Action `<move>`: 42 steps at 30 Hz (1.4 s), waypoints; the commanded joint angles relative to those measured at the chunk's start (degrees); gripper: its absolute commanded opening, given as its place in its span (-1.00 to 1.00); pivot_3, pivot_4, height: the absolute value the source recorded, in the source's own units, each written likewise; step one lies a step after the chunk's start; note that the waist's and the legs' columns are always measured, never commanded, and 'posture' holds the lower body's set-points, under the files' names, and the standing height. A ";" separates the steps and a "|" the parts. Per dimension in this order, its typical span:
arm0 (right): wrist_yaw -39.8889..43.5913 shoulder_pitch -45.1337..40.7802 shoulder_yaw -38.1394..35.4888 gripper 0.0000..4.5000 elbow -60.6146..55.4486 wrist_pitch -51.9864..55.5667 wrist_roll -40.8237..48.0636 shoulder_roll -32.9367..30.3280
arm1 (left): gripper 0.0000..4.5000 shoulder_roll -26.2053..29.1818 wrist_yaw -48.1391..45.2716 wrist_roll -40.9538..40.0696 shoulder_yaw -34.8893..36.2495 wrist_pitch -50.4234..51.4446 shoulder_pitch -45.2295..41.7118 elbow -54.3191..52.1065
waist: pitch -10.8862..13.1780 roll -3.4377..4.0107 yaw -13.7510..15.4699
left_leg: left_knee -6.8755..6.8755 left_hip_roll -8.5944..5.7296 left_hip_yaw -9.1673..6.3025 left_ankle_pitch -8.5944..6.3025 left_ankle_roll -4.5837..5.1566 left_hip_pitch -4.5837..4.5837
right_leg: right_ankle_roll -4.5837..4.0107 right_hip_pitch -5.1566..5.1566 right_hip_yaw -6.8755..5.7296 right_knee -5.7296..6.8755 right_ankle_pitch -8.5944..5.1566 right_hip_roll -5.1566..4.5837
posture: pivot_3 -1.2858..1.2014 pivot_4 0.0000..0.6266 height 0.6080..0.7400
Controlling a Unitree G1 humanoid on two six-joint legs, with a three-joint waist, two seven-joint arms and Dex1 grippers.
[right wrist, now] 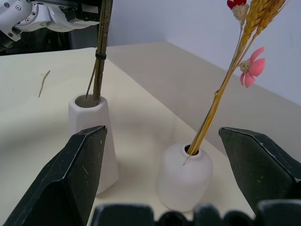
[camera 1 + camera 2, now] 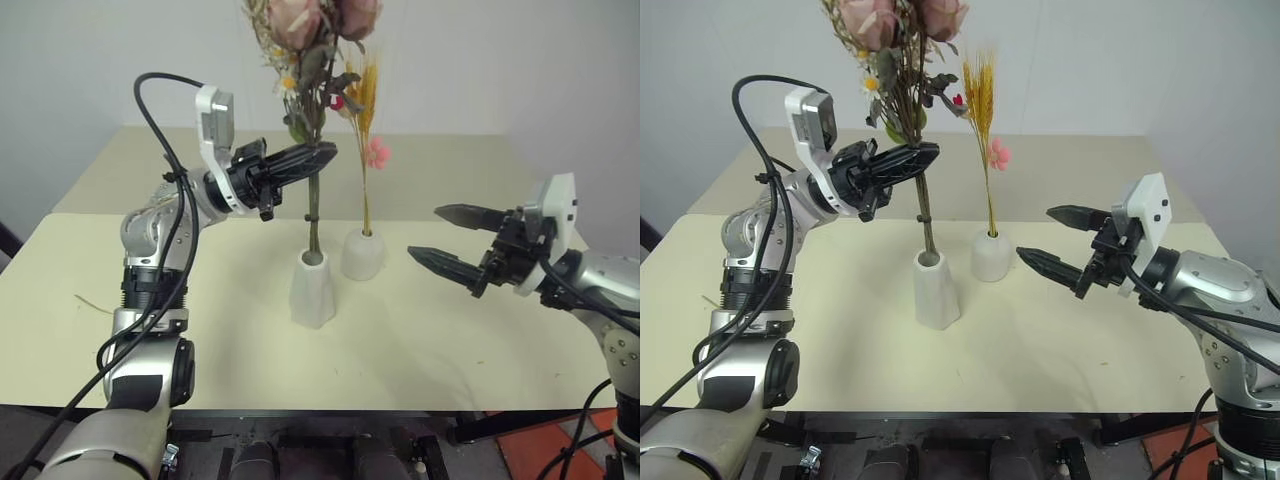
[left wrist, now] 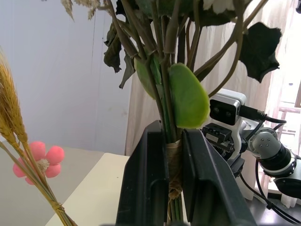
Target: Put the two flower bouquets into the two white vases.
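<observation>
Next, my left gripper lowers its hold to the opening of the taller faceted white vase (image 2: 312,259) and releases the bushy bouquet there.
The bushy bouquet of pink roses (image 2: 305,25) is held upright with its stem tips just at the mouth of the taller faceted white vase (image 2: 313,292). My left gripper (image 2: 322,155) is shut on its tied stems (image 3: 174,155) well above the vase mouth. The slim wheat bouquet (image 2: 364,105), with a pink bloom, stands in the rounded white vase (image 2: 362,258) just right of the tall one. My right gripper (image 2: 427,232) hangs open to the right of both vases, level with them and pointing at them, with nothing between its fingers (image 1: 80,174).
The vases stand mid-table on the cream table (image 2: 450,345). A thin loose stalk (image 2: 92,303) lies near the table's left edge. A plain wall rises behind the far edge. An orange patch of floor (image 2: 560,445) shows past the front right corner.
</observation>
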 commanded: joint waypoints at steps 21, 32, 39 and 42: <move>-0.78 -1.28 0.29 1.00 -0.60 -1.66 -0.80 0.61 | -0.95 0.20 -0.26 2.52 -2.44 -0.99 2.80 -2.88 | 0.00 0.00 -0.04 | 0.00 0.00 0.00 0.00 0.00 0.00 | -0.01 -0.01 0.00 0.01 0.01 0.00 | 0.03 -0.52 1.00; -0.31 -1.18 0.47 1.00 -0.27 -2.32 -1.78 0.76 | -0.95 -0.61 0.86 3.56 -3.94 -1.18 5.91 -4.98 | 0.00 0.00 -0.07 | 0.00 0.00 0.00 0.00 0.00 0.00 | -0.01 -0.01 0.00 0.00 0.01 0.00 | 0.03 -0.52 1.00; 0.05 -1.33 0.89 1.00 -0.61 -2.88 -2.29 0.87 | -0.95 -0.60 2.15 3.29 -4.20 -0.42 7.74 -6.89 | 0.00 0.00 0.01 | 0.00 0.00 0.00 0.00 0.00 0.00 | -0.02 -0.01 0.00 0.01 0.01 0.00 | 0.03 -0.52 1.00; -0.01 -1.41 1.00 1.00 -0.49 -2.99 -2.30 0.94 | -0.95 -0.46 2.49 3.29 -4.31 0.02 8.40 -7.58 | 0.00 0.00 -0.02 | 0.00 0.00 0.00 0.00 0.00 0.00 | -0.03 -0.01 0.01 0.01 0.02 0.00 | 0.03 -0.52 1.00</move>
